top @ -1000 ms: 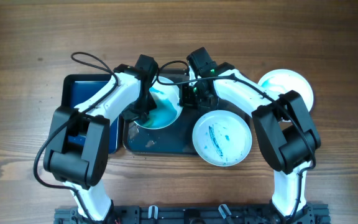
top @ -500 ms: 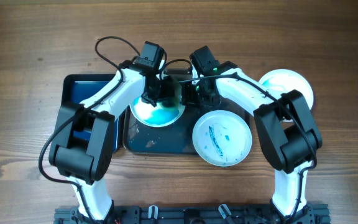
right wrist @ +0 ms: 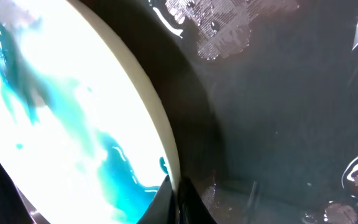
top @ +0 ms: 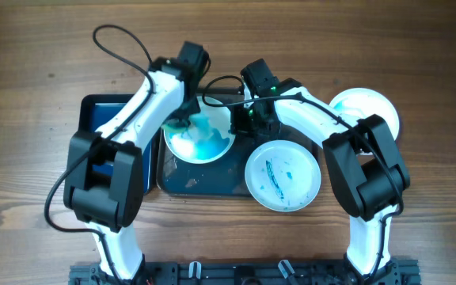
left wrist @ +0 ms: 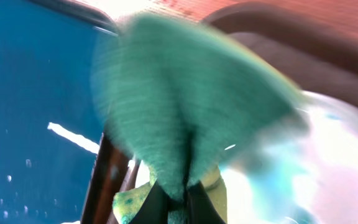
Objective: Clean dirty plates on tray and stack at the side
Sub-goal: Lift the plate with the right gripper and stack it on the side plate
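Observation:
The robot's right gripper needs to release the smeared white plate on top of the cleaner white plate [top: 362, 120] beside the tray.
A white plate smeared with blue-green [top: 200, 136] lies tilted over the dark tray [top: 188, 184]. My right gripper [top: 240, 120] is shut on its right rim; the wrist view shows the rim [right wrist: 157, 118] pinched between the fingers [right wrist: 174, 193]. My left gripper [top: 182, 119] is shut on a green sponge cloth [left wrist: 185, 106] and presses it on the plate's upper left part. A second dirty white plate [top: 283, 176] lies on the table to the right of the tray. A cleaner white plate [top: 370, 107] sits at the far right.
A separate blue tray [top: 105, 119] lies under my left arm. Cables loop above the tray [top: 121, 39]. The wooden table [top: 38, 71] surrounds everything. The tray's floor is wet [right wrist: 278, 124].
My left gripper with the sponge has moved across the plate, from the left to the middle and now back to the upper left. The right gripper has kept its hold on the rim.

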